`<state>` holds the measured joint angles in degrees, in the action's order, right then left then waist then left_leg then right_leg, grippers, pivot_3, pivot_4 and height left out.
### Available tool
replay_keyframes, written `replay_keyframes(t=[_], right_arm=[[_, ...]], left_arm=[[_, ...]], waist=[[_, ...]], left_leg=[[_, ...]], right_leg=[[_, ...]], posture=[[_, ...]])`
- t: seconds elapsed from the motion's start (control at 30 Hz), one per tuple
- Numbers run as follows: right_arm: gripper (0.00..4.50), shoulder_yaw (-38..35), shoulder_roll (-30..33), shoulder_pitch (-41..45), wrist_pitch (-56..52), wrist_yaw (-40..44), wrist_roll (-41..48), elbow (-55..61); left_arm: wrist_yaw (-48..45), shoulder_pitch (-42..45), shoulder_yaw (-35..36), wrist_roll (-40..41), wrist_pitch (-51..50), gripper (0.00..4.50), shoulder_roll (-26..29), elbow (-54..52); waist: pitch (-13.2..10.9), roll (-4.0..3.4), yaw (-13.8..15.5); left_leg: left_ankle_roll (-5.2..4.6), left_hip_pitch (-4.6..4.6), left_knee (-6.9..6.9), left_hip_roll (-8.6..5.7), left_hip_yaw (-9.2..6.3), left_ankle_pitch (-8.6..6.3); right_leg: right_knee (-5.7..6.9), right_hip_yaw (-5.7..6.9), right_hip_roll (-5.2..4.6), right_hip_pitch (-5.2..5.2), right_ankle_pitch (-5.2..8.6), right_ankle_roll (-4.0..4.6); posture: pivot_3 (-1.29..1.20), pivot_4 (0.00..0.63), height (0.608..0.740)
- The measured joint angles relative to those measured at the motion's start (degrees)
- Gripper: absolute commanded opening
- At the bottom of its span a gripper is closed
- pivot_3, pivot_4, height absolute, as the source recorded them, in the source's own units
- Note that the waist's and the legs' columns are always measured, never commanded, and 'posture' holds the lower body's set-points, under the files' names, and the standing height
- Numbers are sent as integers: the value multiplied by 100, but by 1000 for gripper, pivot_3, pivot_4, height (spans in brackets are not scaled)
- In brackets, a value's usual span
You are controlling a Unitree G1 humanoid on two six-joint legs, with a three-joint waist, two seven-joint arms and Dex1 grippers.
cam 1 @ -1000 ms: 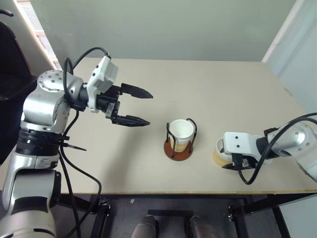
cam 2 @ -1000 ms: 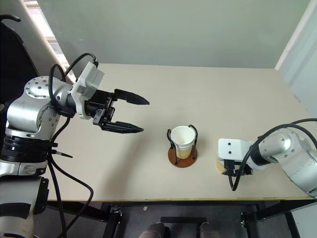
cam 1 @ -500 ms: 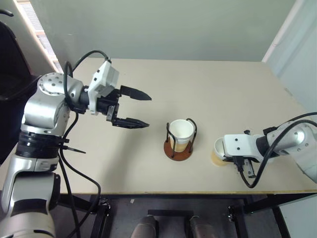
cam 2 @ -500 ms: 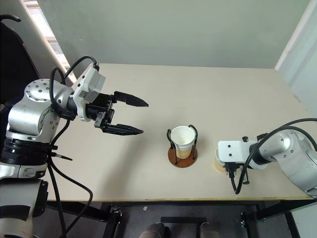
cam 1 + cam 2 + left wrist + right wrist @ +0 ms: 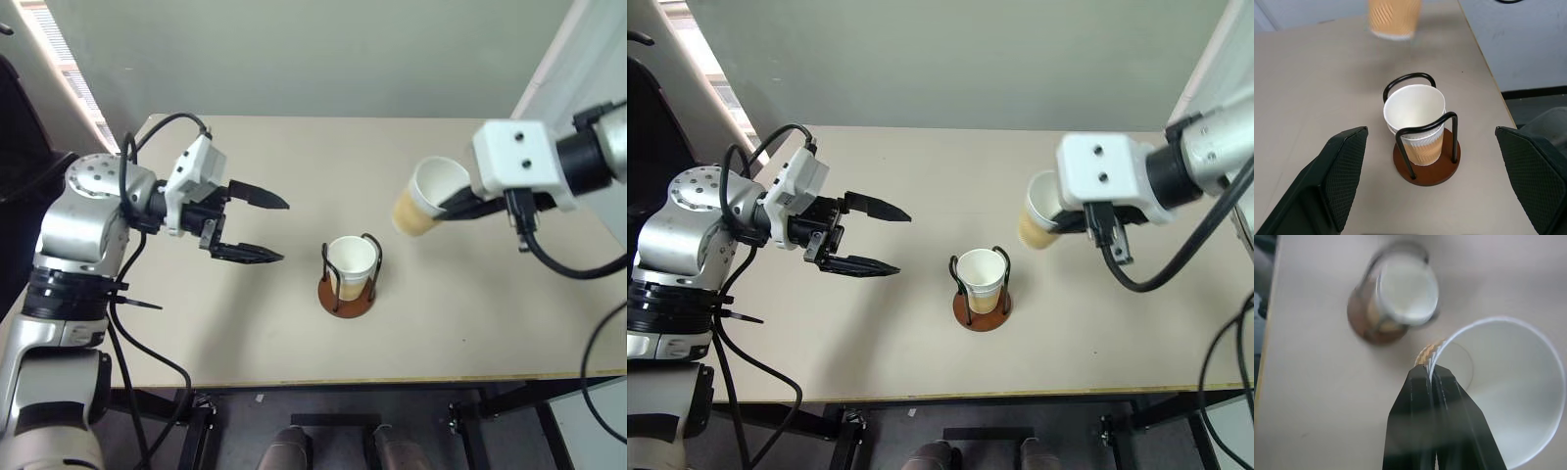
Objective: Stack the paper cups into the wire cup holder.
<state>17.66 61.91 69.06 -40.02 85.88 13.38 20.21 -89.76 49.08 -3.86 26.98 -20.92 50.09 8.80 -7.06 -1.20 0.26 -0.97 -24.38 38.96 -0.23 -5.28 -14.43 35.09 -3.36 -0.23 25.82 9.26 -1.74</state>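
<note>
The tan paper cup (image 5: pixel 353 258) (image 5: pixel 1408 290) stands in the wire cup holder. Next, my right gripper lets go of the held cup, still tilted in the air, inside it.
The wire cup holder (image 5: pixel 346 296) stands mid-table on its reddish-brown disc, with black wire loops around a tan paper cup (image 5: pixel 351 260). Its white inside faces up, and a second rim seems to sit just under its own. My right gripper (image 5: pixel 1430 373) is shut on the rim of another paper cup (image 5: pixel 421 200). That cup hangs tilted in the air, up and to the right of the holder, and is also seen as held cup (image 5: pixel 1394 19). My left gripper (image 5: pixel 284 231) hovers open to the left of the holder, pointing at it, with nothing between its fingers (image 5: pixel 1344 171).
The beige table (image 5: pixel 245 333) carries nothing else. Its front edge runs close below the holder. A pale wall stands behind it, and a light panel (image 5: pixel 549 69) rises at the right.
My right gripper has shut on the cup at the table's right and lifted it high, up and leftward toward the holder. The left gripper has barely moved.
</note>
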Motion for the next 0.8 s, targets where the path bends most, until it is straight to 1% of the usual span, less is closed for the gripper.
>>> replay_keyframes(t=[0.13,0.2,0.27,0.47,0.7,0.8], right_arm=[[15,503,-723,369,106,77,-133,-237],[15,695,-1005,436,235,75,-260,-419],[15,822,-1139,442,370,75,-379,-535],[15,945,-1355,406,793,79,-706,-872],[15,1017,-1404,143,845,294,-772,-742],[15,1070,-1503,125,847,296,-848,-674]], left_arm=[[-15,-162,-21,8,1,4500,4,-16],[-14,-207,-21,24,-5,4500,-2,-47],[-14,-225,-17,57,-29,4500,-2,-105],[2,-366,56,144,-110,4500,37,-263],[18,-400,62,162,-202,4500,72,-346],[21,-400,62,162,-209,4500,71,-347]], waist=[[0,0,-5],[0,0,2],[0,0,17],[0,0,12],[0,0,4],[0,0,-2]], left_leg=[[9,-6,1,1,-4,6],[12,-12,1,1,-5,7],[16,-20,2,0,-6,10],[51,-23,-4,0,-5,30],[37,-19,-4,1,-5,22],[34,-13,-4,1,-5,20]], right_leg=[[3,4,1,7,0,-1],[1,5,-1,12,0,-1],[0,8,-1,17,0,-1],[-3,10,-3,19,2,1],[8,9,-3,20,4,6],[21,9,-3,20,15,24]], posture=[[0,150,740],[0,150,740],[0,150,740],[0,150,740],[0,150,740],[0,150,740]])
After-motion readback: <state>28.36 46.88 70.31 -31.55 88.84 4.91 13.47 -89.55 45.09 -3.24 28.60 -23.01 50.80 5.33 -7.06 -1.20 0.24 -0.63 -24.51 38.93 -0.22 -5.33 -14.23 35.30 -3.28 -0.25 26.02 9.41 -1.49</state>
